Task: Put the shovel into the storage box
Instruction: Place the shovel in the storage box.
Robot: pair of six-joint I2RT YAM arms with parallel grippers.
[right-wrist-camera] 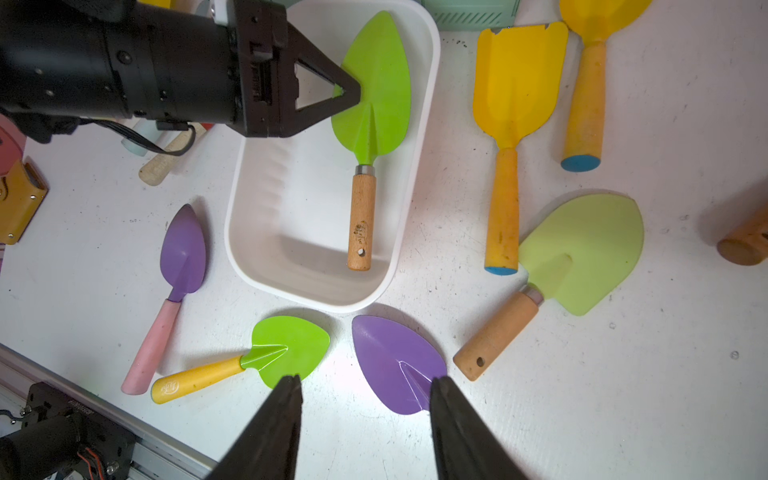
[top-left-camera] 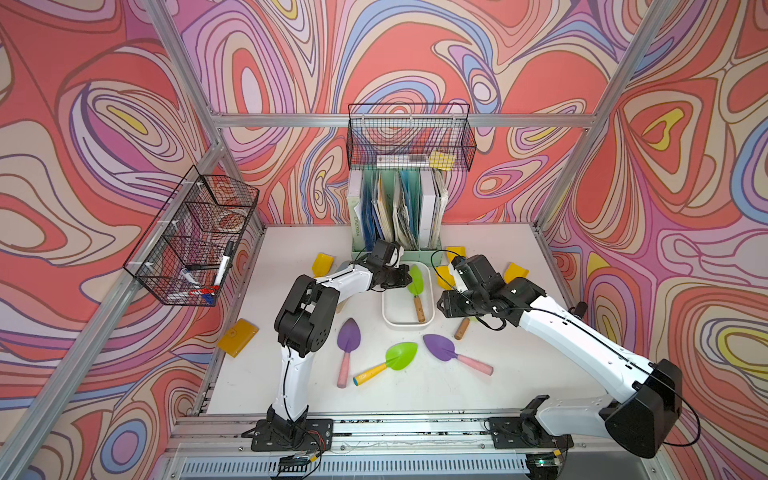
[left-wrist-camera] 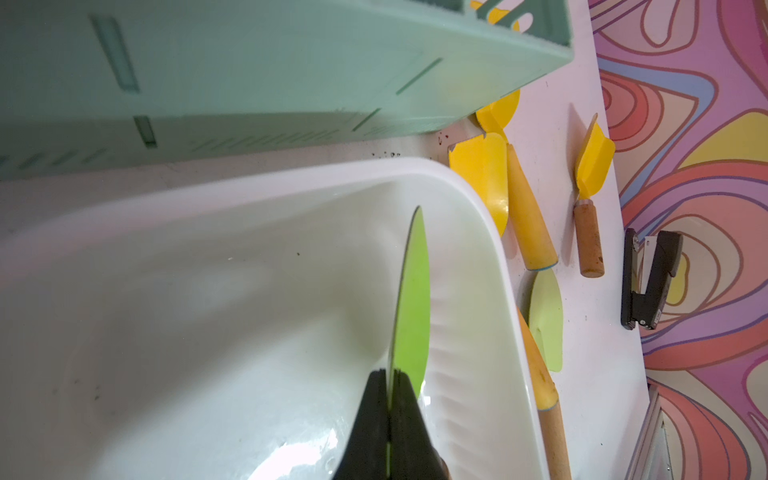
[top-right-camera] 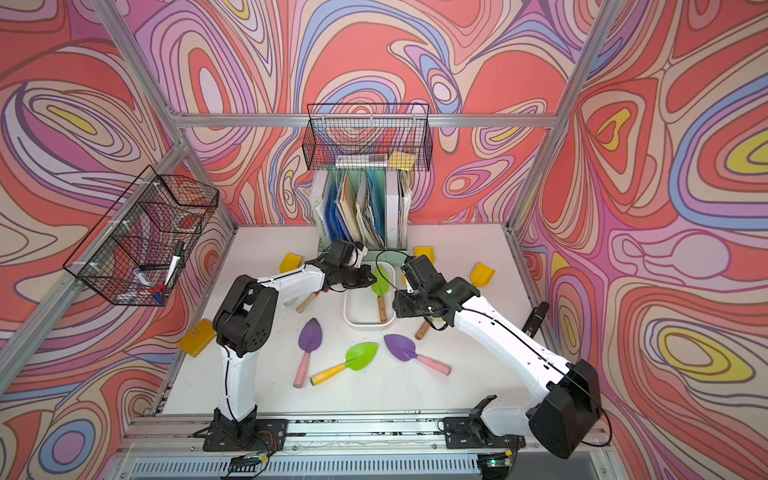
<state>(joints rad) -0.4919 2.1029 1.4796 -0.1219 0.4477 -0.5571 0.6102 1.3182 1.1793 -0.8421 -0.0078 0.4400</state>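
The left gripper will release the green-bladed shovel on the storage box's bottom (top-left-camera: 414, 296), along the side nearest the yellow shovels.
The storage box (top-left-camera: 409, 325) (right-wrist-camera: 316, 305) is a shallow white tub in the middle of the table. Inside it is a shovel (top-left-camera: 415, 282) (right-wrist-camera: 376, 87) with a bright green blade and a wooden handle. Its handle end lies on the box floor and its blade points at the far rim. My left gripper (right-wrist-camera: 355, 93) (left-wrist-camera: 390, 374) is shut on the blade's edge, over the box's far end. In the right wrist view my right gripper (right-wrist-camera: 365, 386) hangs open and empty above the table, in front of the box, over a purple shovel (right-wrist-camera: 397, 363).
Loose shovels lie around the box: purple ones (top-left-camera: 347, 353) (top-left-camera: 453, 353), a green one with a yellow handle (top-left-camera: 390, 361), yellow ones (right-wrist-camera: 515, 91), a pale green one (right-wrist-camera: 582, 253). A mint file holder (top-left-camera: 395, 208) stands just behind the box. Black wire baskets (top-left-camera: 409, 137) (top-left-camera: 195, 237) hang on the frame.
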